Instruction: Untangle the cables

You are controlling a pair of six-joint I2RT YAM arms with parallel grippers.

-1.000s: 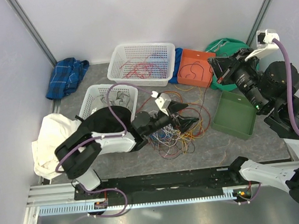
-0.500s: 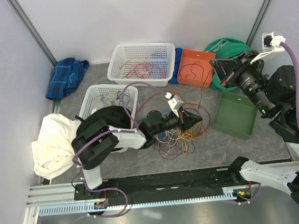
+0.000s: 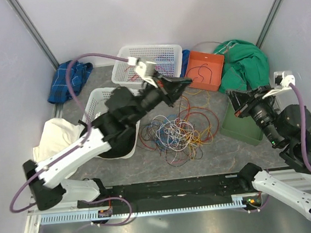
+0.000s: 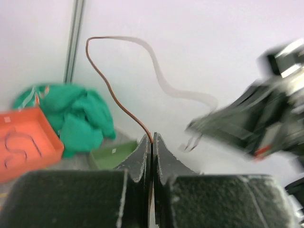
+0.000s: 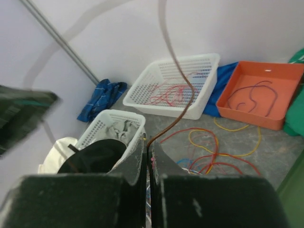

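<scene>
The brown cable spans both grippers, with the left gripper short of the green bin, so the robot's right gripper should retake the cable (image 4: 146, 129) close to the left fingers.
A loose tangle of cables (image 3: 174, 134) in many colours lies on the grey table. One thin brown cable (image 4: 111, 95) is lifted clear of it and arcs through the air. My left gripper (image 3: 187, 82) hangs high above the table, shut on one end of that cable; the left wrist view shows the jaws (image 4: 151, 138) pressed together on it. My right gripper (image 3: 234, 95) is shut on the same brown cable (image 5: 183, 90), pinched at the fingertips (image 5: 147, 142). The two grippers face each other, apart.
At the back, a white basket (image 3: 169, 77) holds red cables. An orange tray (image 3: 197, 63) beside it holds one dark cable. A green bin (image 3: 244, 121) is at the right, green cloth (image 3: 246, 58) behind it. Another white basket (image 3: 96, 103), a white cloth (image 3: 50, 143) and a blue cloth (image 3: 69, 78) lie left.
My left gripper closed on the brown cable in the tangle, then rose up and back with it. The right arm moved lower, keeping its grip.
</scene>
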